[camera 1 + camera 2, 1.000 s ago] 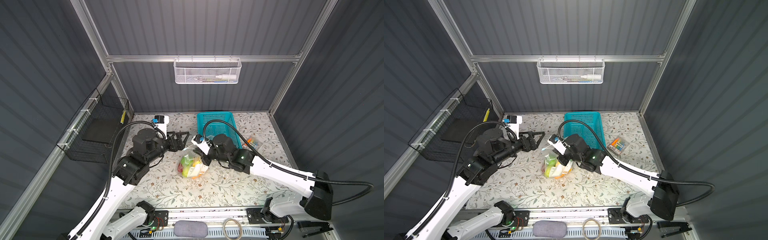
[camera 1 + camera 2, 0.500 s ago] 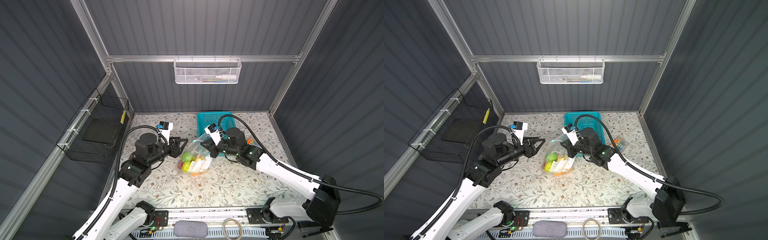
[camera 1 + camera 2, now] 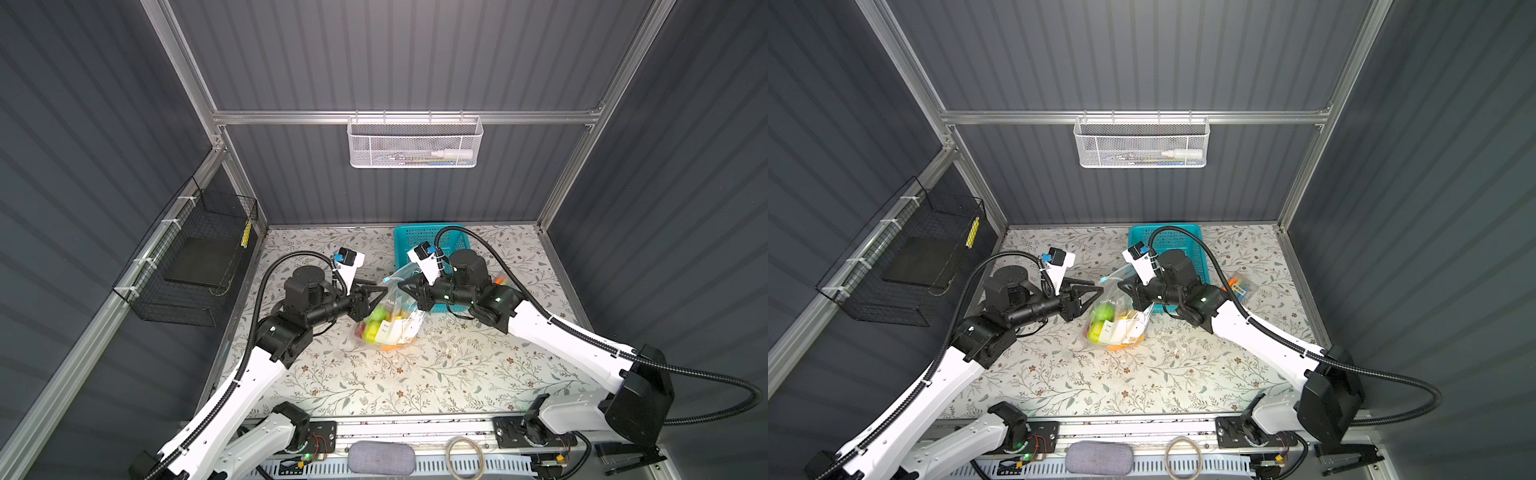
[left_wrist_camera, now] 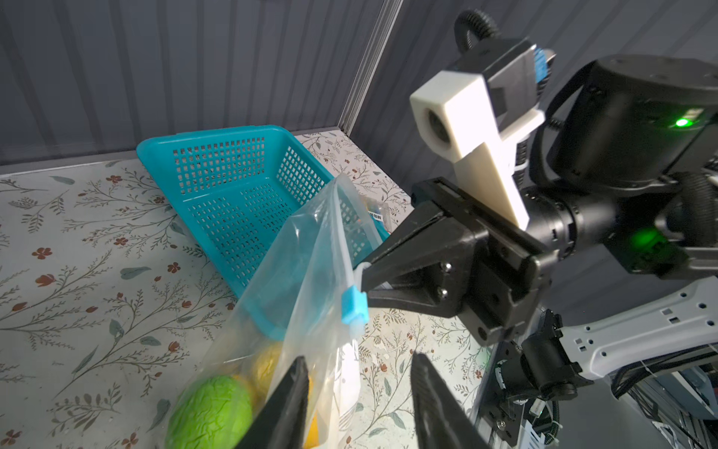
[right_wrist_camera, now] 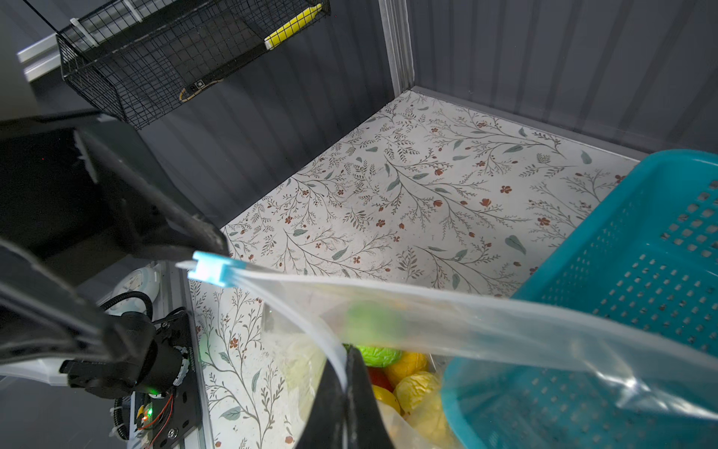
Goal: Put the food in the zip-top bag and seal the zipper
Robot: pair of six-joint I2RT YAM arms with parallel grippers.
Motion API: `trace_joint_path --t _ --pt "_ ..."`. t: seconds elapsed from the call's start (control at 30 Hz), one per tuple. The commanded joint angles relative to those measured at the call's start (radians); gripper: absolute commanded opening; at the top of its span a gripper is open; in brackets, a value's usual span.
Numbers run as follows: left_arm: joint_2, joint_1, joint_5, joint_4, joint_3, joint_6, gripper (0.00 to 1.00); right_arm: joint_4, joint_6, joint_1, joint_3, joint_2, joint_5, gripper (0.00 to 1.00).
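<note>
My left gripper will hold on to the zipper's end while my right gripper, which pinches the zipper some way from the light-blue slider, takes the slider (image 4: 354,306).
The clear zip-top bag (image 3: 395,307) (image 3: 1121,307) hangs between my two grippers, its bottom resting on the table. The food (image 3: 376,328) (image 4: 209,412) (image 5: 408,385) lies inside it: green, yellow, orange and red pieces. My right gripper (image 5: 347,350) (image 3: 401,284) (image 4: 363,274) is shut on the zipper strip at the bag's top edge. The zipper's light-blue slider (image 4: 354,307) (image 5: 208,270) sits away from that grip, just by my left gripper's fingertips. My left gripper (image 4: 359,361) (image 3: 384,289) is open, its fingers astride the bag's edge just short of the slider, with a gap on both sides.
A teal perforated basket (image 3: 409,241) (image 4: 217,140) stands right behind the bag, under my right arm. An orange packet (image 3: 500,279) lies to its right. A black wire basket (image 3: 195,257) hangs on the left wall and a white mesh one (image 3: 413,141) on the back wall.
My right gripper has lifted the bag's top edge up and to the right. My left gripper has come in to the slider end and narrowed its jaws.
</note>
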Motion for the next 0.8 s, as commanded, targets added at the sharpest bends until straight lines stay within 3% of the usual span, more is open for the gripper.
trace_joint_path --t 0.0,0.07,0.13,0.27,0.4,0.77 --pt "0.012 0.003 0.008 0.033 0.006 0.033 0.39 -0.002 0.006 -0.006 0.03 0.0 -0.026 0.0" --pt "0.01 0.003 -0.017 0.033 0.009 0.038 0.3 -0.01 0.003 -0.007 0.036 0.007 -0.03 0.0" --pt "-0.007 0.003 -0.051 0.025 0.009 0.039 0.09 -0.016 0.002 -0.007 0.04 0.011 -0.031 0.0" --pt "-0.041 0.003 -0.087 0.03 -0.006 0.041 0.07 -0.012 0.002 -0.008 0.036 0.013 -0.036 0.0" --pt "-0.026 0.003 -0.078 0.041 0.0 0.034 0.11 -0.011 0.011 -0.007 0.038 0.016 -0.052 0.0" --pt "0.015 0.004 -0.019 0.044 0.021 0.024 0.39 -0.016 0.011 -0.007 0.032 0.011 -0.053 0.01"
